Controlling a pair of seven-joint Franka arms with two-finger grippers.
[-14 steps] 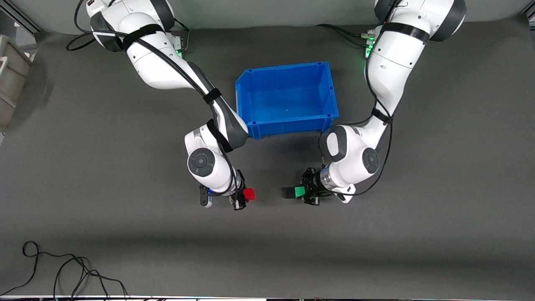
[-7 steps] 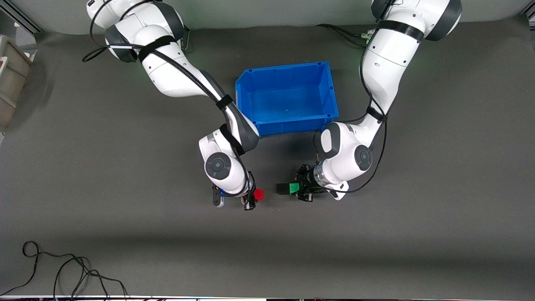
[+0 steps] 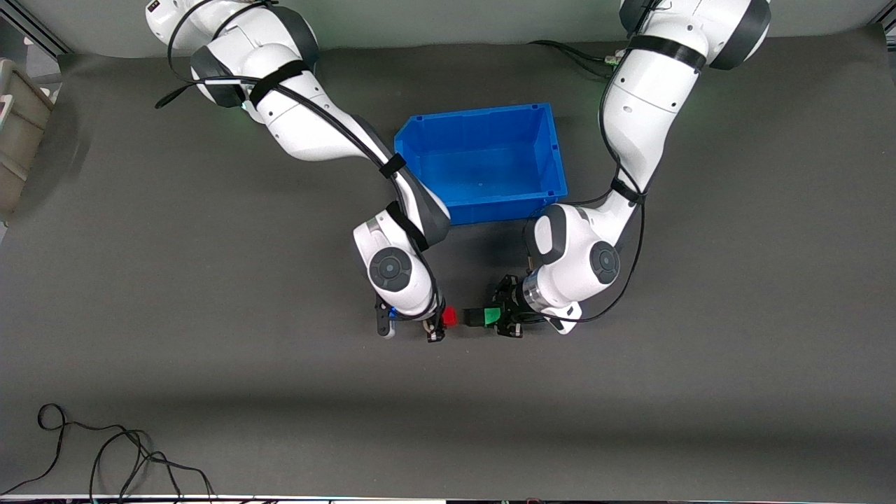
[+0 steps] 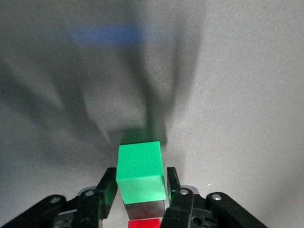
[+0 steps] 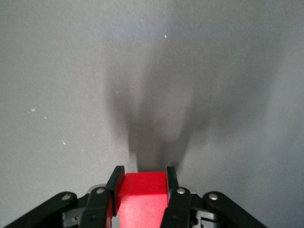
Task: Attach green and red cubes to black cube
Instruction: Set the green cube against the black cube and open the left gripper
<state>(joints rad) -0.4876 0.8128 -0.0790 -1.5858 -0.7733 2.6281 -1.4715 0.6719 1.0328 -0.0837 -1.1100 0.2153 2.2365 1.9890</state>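
Next, my left gripper should release the green cube, now flush against the black cube, while my right gripper keeps hold of the red cube (image 3: 461, 318).
My left gripper (image 3: 497, 317) is shut on the green cube (image 3: 493, 316), held just above the mat. The black cube (image 3: 474, 316) is stuck to the green cube's outer face, pointing toward the right arm. My right gripper (image 3: 444, 320) is shut on the red cube (image 3: 449, 316), level with the black cube, with a narrow gap at most between them. In the left wrist view the green cube (image 4: 140, 166) sits between the jaws of the left gripper (image 4: 141, 176); the black cube shows between it and the red cube there. In the right wrist view the red cube (image 5: 142, 190) fills the right gripper (image 5: 144, 173).
A blue bin (image 3: 479, 115) with nothing in it stands on the mat farther from the front camera than both grippers. A beige container (image 3: 14, 126) sits at the right arm's end of the table. Loose black cables (image 3: 105, 455) lie near the front edge.
Both arms have closed in on each other. The right gripper carried the red cube toward the left arm's end, and the gap to the black cube has shrunk to almost nothing.
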